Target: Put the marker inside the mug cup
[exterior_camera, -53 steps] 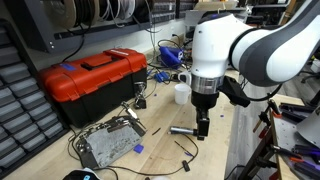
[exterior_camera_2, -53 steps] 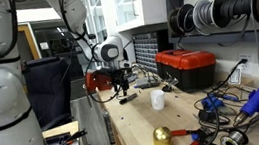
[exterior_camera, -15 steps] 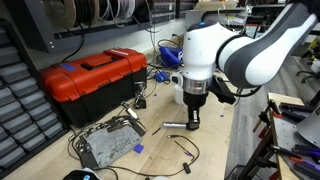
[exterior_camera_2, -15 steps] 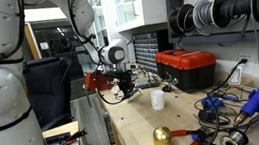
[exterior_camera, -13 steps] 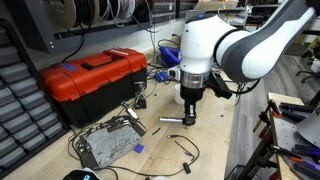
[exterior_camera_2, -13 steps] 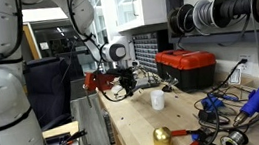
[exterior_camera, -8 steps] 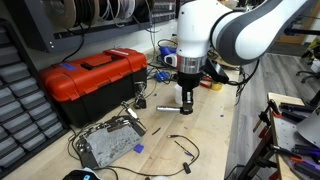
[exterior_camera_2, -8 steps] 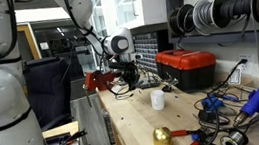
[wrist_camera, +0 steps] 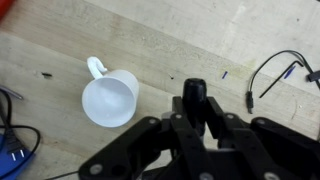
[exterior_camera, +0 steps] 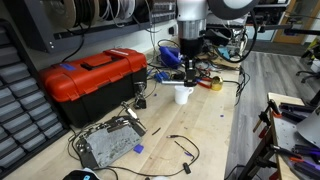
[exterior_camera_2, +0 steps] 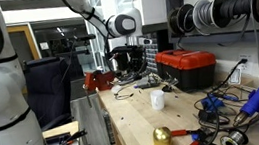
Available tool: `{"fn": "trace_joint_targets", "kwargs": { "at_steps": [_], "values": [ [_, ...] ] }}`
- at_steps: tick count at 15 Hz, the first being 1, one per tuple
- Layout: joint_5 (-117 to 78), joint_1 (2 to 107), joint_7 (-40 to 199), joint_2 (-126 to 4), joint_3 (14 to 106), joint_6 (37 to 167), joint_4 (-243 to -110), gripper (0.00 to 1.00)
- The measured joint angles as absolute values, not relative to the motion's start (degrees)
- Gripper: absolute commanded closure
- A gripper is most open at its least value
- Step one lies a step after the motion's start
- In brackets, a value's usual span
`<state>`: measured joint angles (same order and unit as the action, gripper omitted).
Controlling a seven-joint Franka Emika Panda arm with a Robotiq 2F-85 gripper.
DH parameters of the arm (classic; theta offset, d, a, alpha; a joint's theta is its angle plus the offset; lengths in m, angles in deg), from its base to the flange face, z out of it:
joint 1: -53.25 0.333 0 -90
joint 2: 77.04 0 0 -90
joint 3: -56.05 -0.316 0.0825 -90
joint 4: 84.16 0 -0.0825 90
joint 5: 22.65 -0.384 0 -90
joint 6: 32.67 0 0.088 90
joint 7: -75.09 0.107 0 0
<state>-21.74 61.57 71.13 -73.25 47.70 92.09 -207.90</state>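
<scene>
My gripper is going to release the black marker inside the white mug cup's opening [exterior_camera: 185,89] [wrist_camera: 110,101], so that it leans against the cup's rim.
The white mug cup [exterior_camera: 183,94] [exterior_camera_2: 157,99] stands upright on the wooden bench, its handle to one side. My gripper [exterior_camera: 188,72] [exterior_camera_2: 127,63] hangs in the air a little above and beside it. In the wrist view the gripper [wrist_camera: 193,108] is shut on the black marker [wrist_camera: 193,92], whose end pokes out between the fingers. There the mug cup [wrist_camera: 110,99] lies left of the marker, its empty opening facing the camera and not under the marker tip.
A red toolbox [exterior_camera: 95,78] [exterior_camera_2: 187,68] sits near the wall. A metal plate [exterior_camera: 108,143] and a loose black cable [exterior_camera: 180,148] lie nearer the bench front. Tangled wires and red-handled pliers lie behind the mug. A gold dome [exterior_camera_2: 162,139] sits by the edge.
The gripper has risen from the bench with the marker in it and moved back toward the mug, from low over the bench to above the mug.
</scene>
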Motion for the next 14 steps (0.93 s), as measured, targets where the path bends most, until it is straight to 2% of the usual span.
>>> {"fn": "trace_joint_targets", "kwargs": {
  "at_steps": [8,14],
  "values": [
    [-21.37,59.94,66.99,-73.69,50.05,70.20,-199.24,0.94],
    [-19.50,59.40,65.81,-72.45,51.36,58.50,-196.08,0.94]
  ]
}}
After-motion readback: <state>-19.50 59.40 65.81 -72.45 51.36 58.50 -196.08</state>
